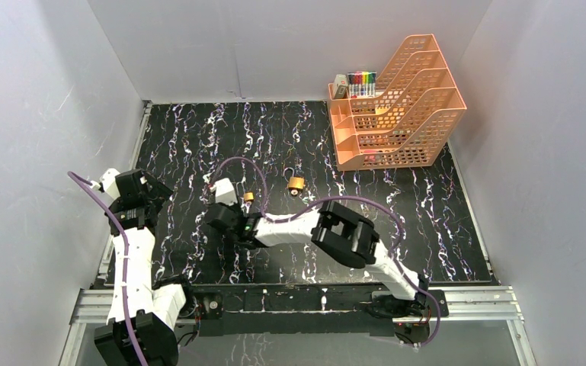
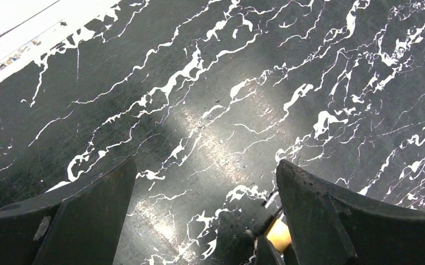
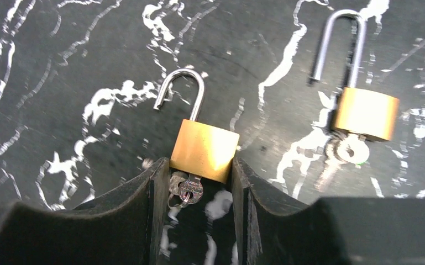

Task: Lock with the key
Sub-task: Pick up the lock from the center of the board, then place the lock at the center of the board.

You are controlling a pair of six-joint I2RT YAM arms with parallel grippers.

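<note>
Next, my right gripper lets go of the small brass padlock on the bare table (image 1: 293, 222) just in front of the largest padlock.
A brass padlock (image 3: 204, 148) with its shackle swung open lies on the black marbled table, with a key (image 3: 190, 189) in its underside. My right gripper (image 3: 199, 165) is closed on the lower corners of its body, one finger on each side. In the top view this padlock (image 1: 248, 197) is hidden beneath the right gripper, left of the table's middle. My left gripper (image 2: 204, 165) is open and empty over bare table at the left (image 1: 139, 200). A small brass piece (image 2: 279, 234) shows by its right finger, mostly hidden.
A second open brass padlock (image 3: 365, 113) with its own key (image 3: 353, 150) lies just right of the first; it also shows in the top view (image 1: 296, 184). An orange stacked file rack (image 1: 396, 107) with markers (image 1: 362, 82) stands at the back right. White walls enclose the table.
</note>
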